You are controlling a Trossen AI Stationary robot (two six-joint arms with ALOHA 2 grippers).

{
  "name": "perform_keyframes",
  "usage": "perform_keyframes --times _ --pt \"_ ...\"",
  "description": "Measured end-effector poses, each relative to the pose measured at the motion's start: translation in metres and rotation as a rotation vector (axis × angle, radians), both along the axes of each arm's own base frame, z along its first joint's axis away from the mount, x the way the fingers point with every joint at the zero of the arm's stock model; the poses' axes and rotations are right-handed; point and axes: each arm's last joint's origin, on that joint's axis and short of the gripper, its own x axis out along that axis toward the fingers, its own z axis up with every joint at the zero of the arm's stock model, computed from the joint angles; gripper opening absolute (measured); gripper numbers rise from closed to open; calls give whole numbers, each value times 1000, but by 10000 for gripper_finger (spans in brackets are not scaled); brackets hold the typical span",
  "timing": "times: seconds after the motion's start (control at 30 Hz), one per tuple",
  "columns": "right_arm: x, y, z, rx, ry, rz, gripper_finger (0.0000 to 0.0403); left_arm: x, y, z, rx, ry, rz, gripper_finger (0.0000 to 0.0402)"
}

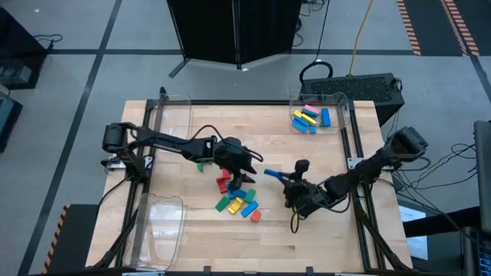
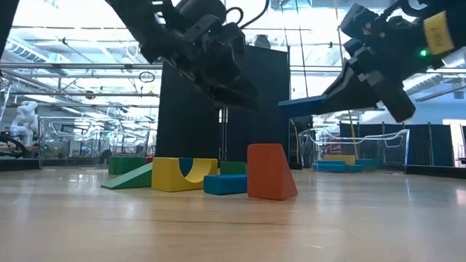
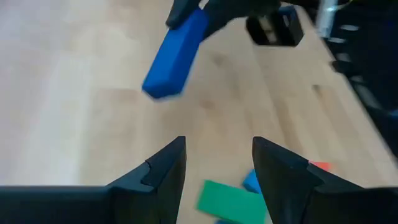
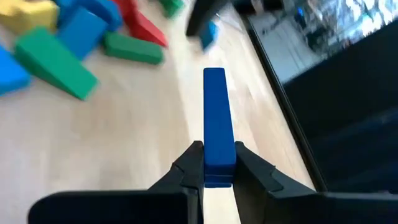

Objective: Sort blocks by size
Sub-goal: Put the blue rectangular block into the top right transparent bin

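Note:
The long blue block will go down among the blocks in the far clear bin (image 1: 314, 120) from my right gripper.
A pile of coloured blocks (image 1: 236, 201) lies on the wooden table near its middle; the low view shows a yellow arched one (image 2: 182, 173), an orange wedge (image 2: 270, 172) and a green wedge (image 2: 131, 177). My left gripper (image 1: 245, 167) hangs open above the pile's far side, nothing between its fingers (image 3: 214, 171). My right gripper (image 1: 286, 179), to the right of the pile, is shut on a long blue block (image 1: 272, 173), which also shows in the left wrist view (image 3: 176, 53). My right gripper pinches the blue block by its two broad sides at one end (image 4: 217, 163) between its two fingers. The fingers come from the table's right, slanting slightly down, and lie along the block. The rest of the block (image 2: 309, 107) sticks out past the fingertips toward my left gripper, clear of the table.
A clear bin (image 1: 343, 115) at the far right holds several blocks (image 1: 310, 119). Two more clear bins stand at the far left (image 1: 173, 113) and the near left (image 1: 163, 222). Bare wood lies along the near edge and right of the pile.

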Motion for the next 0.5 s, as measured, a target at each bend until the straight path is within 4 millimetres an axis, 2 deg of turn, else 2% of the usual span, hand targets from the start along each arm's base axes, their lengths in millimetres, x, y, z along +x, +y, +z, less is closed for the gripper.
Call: perform_keyframes --times 0.23,0.5 --pt "-24 -38 27 63 11 -183 46 -10 -4 17 100 -4 47 185" --pt "-40 -78 52 138 -80 -370 45 -13 -8 13 169 53 108 185"
